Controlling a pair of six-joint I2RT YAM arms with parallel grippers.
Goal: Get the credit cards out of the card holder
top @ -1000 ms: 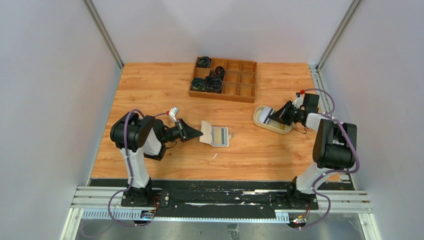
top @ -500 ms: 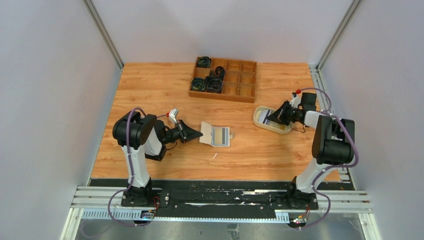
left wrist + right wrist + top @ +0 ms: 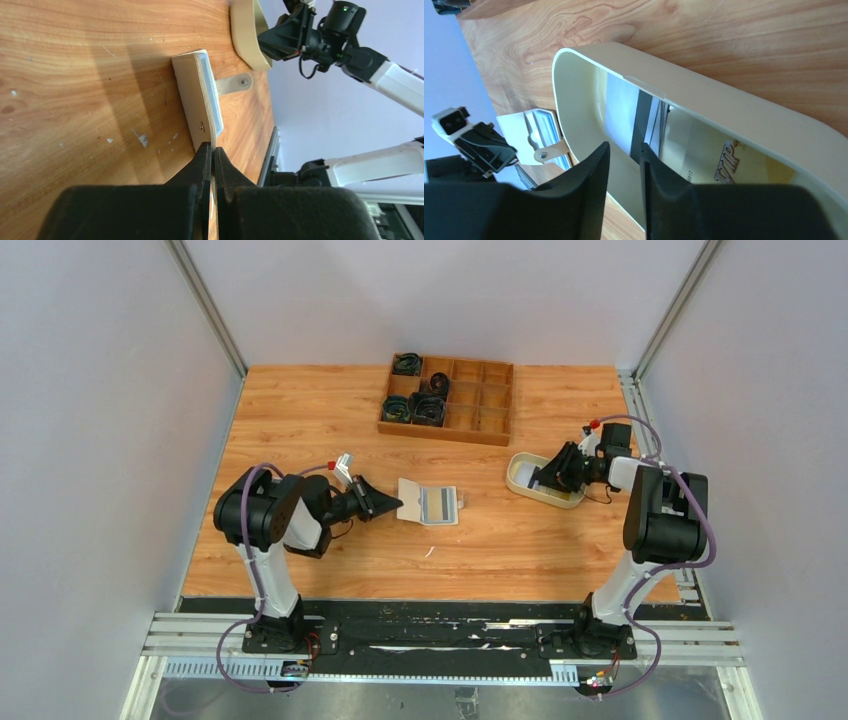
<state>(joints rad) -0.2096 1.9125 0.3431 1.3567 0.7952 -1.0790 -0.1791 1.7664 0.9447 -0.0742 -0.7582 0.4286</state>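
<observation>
The card holder's flap still slants up beside the card slots, so my left gripper needs to retake the flap's edge (image 3: 212, 136) and open it wider before my right gripper reaches in.
The beige card holder (image 3: 412, 508) lies open mid-table with a grey-blue credit card (image 3: 438, 504) in its slots. My left gripper (image 3: 396, 506) is shut on the edge of its left flap; in the left wrist view the flap (image 3: 192, 95) runs straight between my closed fingertips (image 3: 206, 152). My right gripper (image 3: 541, 480) hangs open over the cream oval tray (image 3: 516, 472). In the right wrist view a whitish card with a dark stripe (image 3: 621, 107) and a yellow card (image 3: 734, 165) lie in the tray just past the open gripper (image 3: 624, 147).
A brown wooden compartment box (image 3: 470, 420) holding dark coiled items stands at the back centre. The holder's snap tab (image 3: 235, 83) points toward the tray. Small pale flecks (image 3: 428, 551) lie on the wood near the front. Grey walls close in both sides.
My right gripper opened and let the whitish card go into the tray. My left gripper and the card holder shifted slightly left and back.
</observation>
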